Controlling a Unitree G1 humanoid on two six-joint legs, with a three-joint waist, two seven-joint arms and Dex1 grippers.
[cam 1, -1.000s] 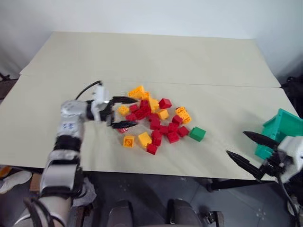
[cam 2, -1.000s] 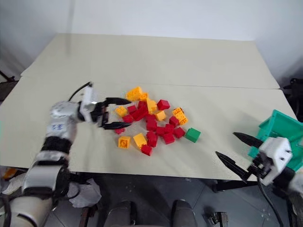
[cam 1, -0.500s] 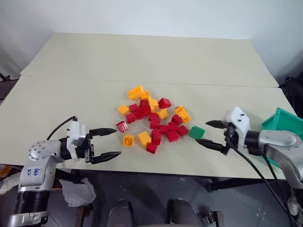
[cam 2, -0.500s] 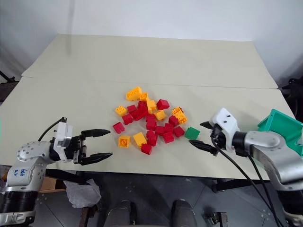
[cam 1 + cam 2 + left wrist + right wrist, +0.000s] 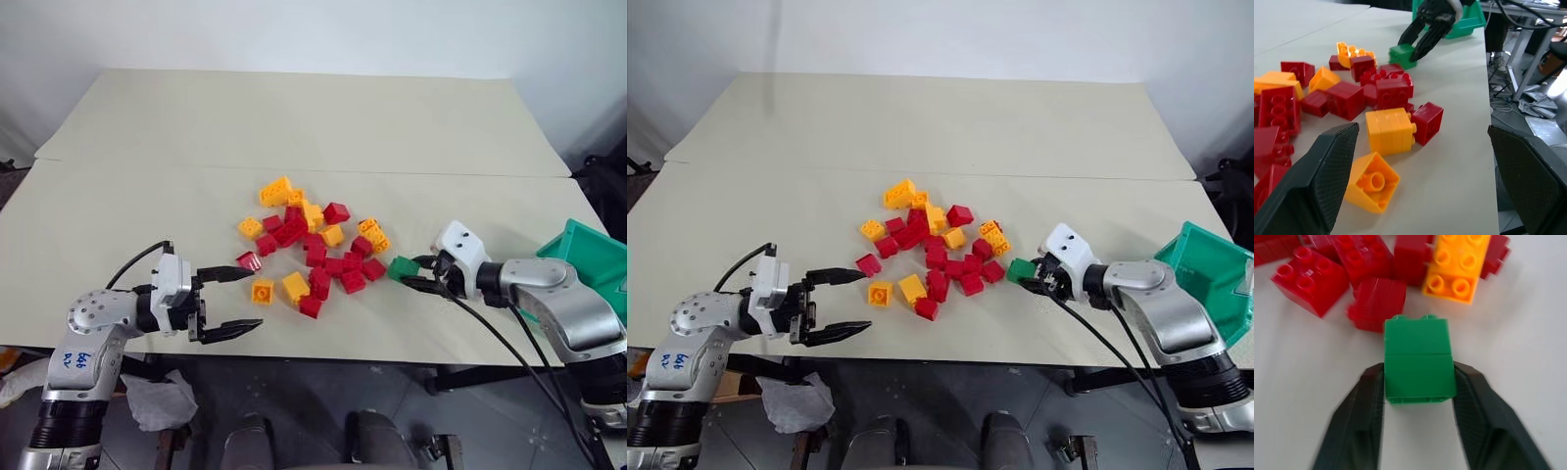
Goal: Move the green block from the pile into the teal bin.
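Next, the right gripper will release the green block above the bottom of the teal bin point(image 5: 585, 290), so that it drops inside.
The green block point(image 5: 1418, 360) lies on the table at the right edge of the pile point(image 5: 313, 250) of red and yellow-orange bricks. My right gripper point(image 5: 411, 273) is shut on the green block, one black finger point(image 5: 1359, 416) pressed against each of its sides. The block point(image 5: 1402, 55) still rests on the tabletop. The teal bin point(image 5: 596, 262) stands at the table's right edge, beyond my right arm. My left gripper point(image 5: 238, 300) hangs open near the front edge, left of the pile, with nothing between its fingers.
The beige table point(image 5: 294, 127) stretches bare behind the pile. A stray red brick point(image 5: 249, 261) and a yellow-orange one point(image 5: 263, 291) lie between my left gripper and the pile. The front edge runs close under both grippers.
My right gripper swung in from the bin side and shut on the green block. My left gripper drew back from the pile toward the front edge, still open.
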